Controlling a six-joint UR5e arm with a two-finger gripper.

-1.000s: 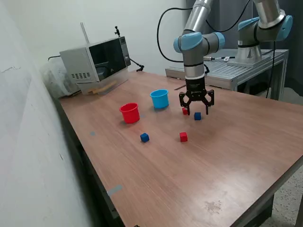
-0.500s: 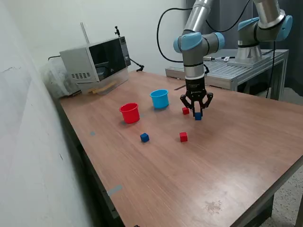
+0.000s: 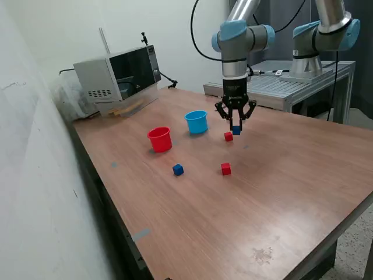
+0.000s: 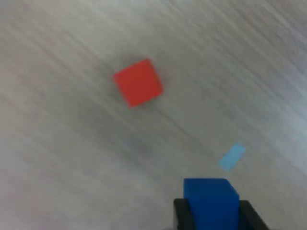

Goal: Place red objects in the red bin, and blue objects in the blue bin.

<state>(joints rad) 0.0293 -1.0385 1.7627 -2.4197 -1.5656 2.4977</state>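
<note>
The robot's gripper should release the dark blue cube inside the light blue cup (image 3: 197, 124) that stands behind the red cup.
My gripper (image 3: 235, 129) is shut on a dark blue cube (image 3: 236, 130) and holds it above the table, off to the side of a red cube (image 3: 228, 136). The wrist view shows that held blue cube (image 4: 211, 200) between the fingers (image 4: 180, 213), with the red cube (image 4: 138, 82) on the wood below. A second red cube (image 3: 225, 169) and a second blue cube (image 3: 178, 170) lie nearer the front. The light blue cup (image 3: 197, 122) stands to the exterior view's left of my gripper. Further left again is the red cup (image 3: 159, 139).
A microwave (image 3: 118, 74) sits at the back left corner of the wooden table (image 3: 274, 192). A second robot arm (image 3: 320, 41) stands on a metal stand behind the table. A small pale blue mark (image 4: 232, 156) is on the wood.
The gripper closed on the blue cube that lay on the table, then rose with it and shifted slightly toward the exterior view's left.
</note>
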